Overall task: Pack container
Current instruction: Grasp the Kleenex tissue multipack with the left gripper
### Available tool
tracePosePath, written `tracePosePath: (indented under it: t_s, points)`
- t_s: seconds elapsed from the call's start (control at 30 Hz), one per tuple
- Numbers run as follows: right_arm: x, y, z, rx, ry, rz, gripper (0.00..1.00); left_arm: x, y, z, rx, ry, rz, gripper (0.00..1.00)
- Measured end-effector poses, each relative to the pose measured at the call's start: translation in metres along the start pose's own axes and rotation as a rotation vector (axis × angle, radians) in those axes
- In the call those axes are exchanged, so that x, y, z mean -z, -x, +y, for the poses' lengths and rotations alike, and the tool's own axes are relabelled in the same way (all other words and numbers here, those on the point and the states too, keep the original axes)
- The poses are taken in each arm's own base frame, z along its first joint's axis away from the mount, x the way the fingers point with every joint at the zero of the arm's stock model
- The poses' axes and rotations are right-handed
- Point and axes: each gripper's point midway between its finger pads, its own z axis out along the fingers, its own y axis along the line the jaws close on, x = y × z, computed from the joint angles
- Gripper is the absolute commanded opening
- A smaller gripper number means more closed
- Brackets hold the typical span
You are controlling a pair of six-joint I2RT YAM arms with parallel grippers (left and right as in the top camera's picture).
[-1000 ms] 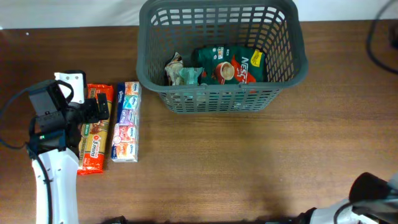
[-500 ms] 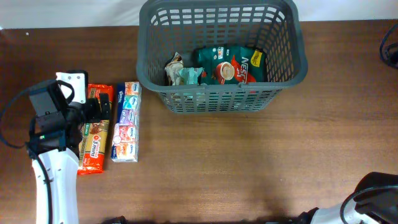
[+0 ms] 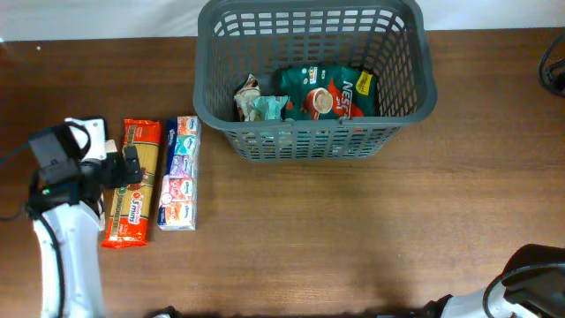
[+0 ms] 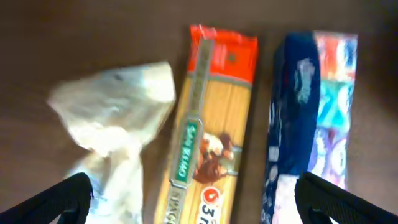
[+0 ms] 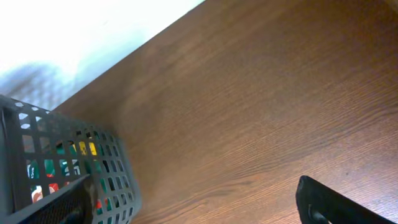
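My left gripper is to go next to the middle of the blue tissue multipack [image 3: 178, 168] [image 4: 309, 149], beside the orange spaghetti packet, and it should close there.
The dark grey container [image 3: 309, 141] stands at the back middle of the table. It holds a green coffee packet [image 3: 327, 93] and a small crumpled packet [image 3: 256, 104]. An orange spaghetti packet [image 3: 128, 212] and a blue tissue multipack [image 3: 179, 174] lie side by side at the left. My left gripper [image 3: 131, 168] is open, well above the spaghetti packet [image 4: 211, 137]. The tissue multipack [image 4: 311, 112] lies to its right. My right gripper [image 5: 193, 208] is open and empty over bare table, with the container's corner [image 5: 74, 155] at its left.
A crumpled white bag [image 4: 118, 118] lies left of the spaghetti packet, and shows partly under my left arm in the overhead view [image 3: 93, 132]. My right arm [image 3: 530, 274] is at the front right corner. A dark cable [image 3: 552, 71] hangs at the right edge.
My left arm has drawn back to the left and towards the front, uncovering more of the spaghetti packet. The packet itself has not shifted. The right arm pulled further out of view.
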Motion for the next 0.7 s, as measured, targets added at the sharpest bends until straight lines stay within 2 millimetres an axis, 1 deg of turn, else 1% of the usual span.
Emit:
tracePosePath:
  t_s: [0.13, 0.17, 0.2, 0.33, 0.43, 0.6, 0.67, 0.7]
  points:
    - [0.000, 0.000, 0.000, 0.000, 0.000, 0.000, 0.99, -0.030, -0.019, -0.016, -0.032, -0.094, 0.099, 1.00]
    - [0.000, 0.000, 0.000, 0.000, 0.000, 0.000, 0.99, -0.033, -0.021, -0.019, -0.037, -0.100, 0.109, 1.00]
    - [0.000, 0.000, 0.000, 0.001, 0.000, 0.000, 0.99, -0.041, -0.025, -0.029, -0.053, -0.118, 0.135, 1.00]
    - [0.000, 0.000, 0.000, 0.000, 0.001, 0.000, 0.99, -0.064, -0.030, -0.059, -0.099, -0.162, 0.181, 0.99]
    - [0.000, 0.000, 0.000, 0.000, 0.001, 0.000, 0.99, -0.085, -0.043, -0.091, -0.153, -0.208, 0.240, 0.98]
    - [0.000, 0.000, 0.001, 0.000, 0.004, 0.000, 0.99, -0.102, -0.059, -0.119, -0.180, -0.233, 0.303, 0.96]
    - [0.000, 0.000, 0.001, 0.000, 0.004, 0.000, 0.99, -0.108, -0.067, -0.125, -0.180, -0.238, 0.329, 0.96]
    - [0.000, 0.000, 0.001, 0.000, 0.004, 0.000, 0.99, -0.112, -0.071, -0.128, -0.176, -0.237, 0.344, 0.93]
